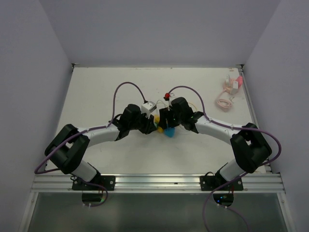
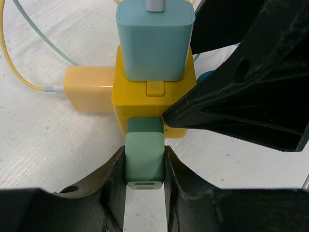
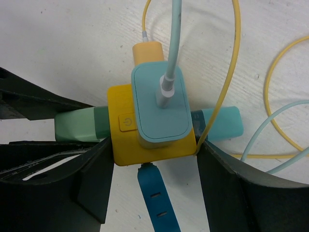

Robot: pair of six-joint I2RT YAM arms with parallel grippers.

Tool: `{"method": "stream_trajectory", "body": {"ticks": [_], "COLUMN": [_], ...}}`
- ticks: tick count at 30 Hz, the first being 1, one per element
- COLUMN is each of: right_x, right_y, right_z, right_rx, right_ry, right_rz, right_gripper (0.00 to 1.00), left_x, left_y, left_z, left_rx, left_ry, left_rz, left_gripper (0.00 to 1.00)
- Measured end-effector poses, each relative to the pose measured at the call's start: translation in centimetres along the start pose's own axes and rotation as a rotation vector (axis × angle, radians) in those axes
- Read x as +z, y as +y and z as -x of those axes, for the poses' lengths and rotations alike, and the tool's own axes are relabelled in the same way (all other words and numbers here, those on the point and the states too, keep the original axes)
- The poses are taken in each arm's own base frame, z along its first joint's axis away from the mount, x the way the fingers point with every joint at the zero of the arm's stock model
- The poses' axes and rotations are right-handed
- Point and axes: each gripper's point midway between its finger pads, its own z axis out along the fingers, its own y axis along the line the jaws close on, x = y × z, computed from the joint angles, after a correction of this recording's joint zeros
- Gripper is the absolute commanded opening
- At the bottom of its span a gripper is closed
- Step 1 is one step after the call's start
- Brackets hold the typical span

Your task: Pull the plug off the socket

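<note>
Next, I pull the green plug out of the yellow cube socket and set it on the bare white table (image 1: 122,99) behind my left arm's wrist with my left gripper.
A yellow cube socket (image 3: 123,145) lies mid-table, also seen in the left wrist view (image 2: 154,104) and the top view (image 1: 159,129). Several plugs sit in it: a green plug (image 2: 144,154) (image 3: 79,124), a light blue charger (image 3: 159,104) on top, a teal plug (image 3: 219,123), a dark blue plug (image 3: 157,198) and an orange plug (image 3: 147,50). My left gripper (image 2: 144,166) (image 1: 150,123) is shut on the green plug. My right gripper (image 3: 152,159) (image 1: 166,121) is shut on the yellow socket, one finger (image 3: 91,174) at each lower corner.
Yellow and pale blue cables (image 3: 227,87) loop away from the socket on the white table (image 1: 96,92). A pink cable with small chargers (image 1: 231,88) lies at the back right. A small red part (image 1: 167,94) sits on my right gripper, at the end of its cable. Grey walls enclose the table.
</note>
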Motion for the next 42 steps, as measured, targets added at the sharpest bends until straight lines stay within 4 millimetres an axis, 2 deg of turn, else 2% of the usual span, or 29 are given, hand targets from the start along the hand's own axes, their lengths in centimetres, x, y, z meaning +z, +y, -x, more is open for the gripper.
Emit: {"method": "stream_trajectory", "body": {"ticks": [11,42], "right_x": [0.1,0.6], "right_y": [-0.1,1.6], "right_z": [0.1,-0.1], "right_rx": [-0.012,-0.003], "right_ry": [-0.010,-0.019], "right_rz": [0.008,0.035], "right_gripper": [0.00,0.00], "left_x": [-0.4,-2.9], "left_y": [0.0,0.2], "left_z": [0.1,-1.1], "left_rx": [0.000,-0.015], "left_ry": [0.002,-0.042], "left_rz": [0.010,0.071], "left_gripper": [0.00,0.00]}}
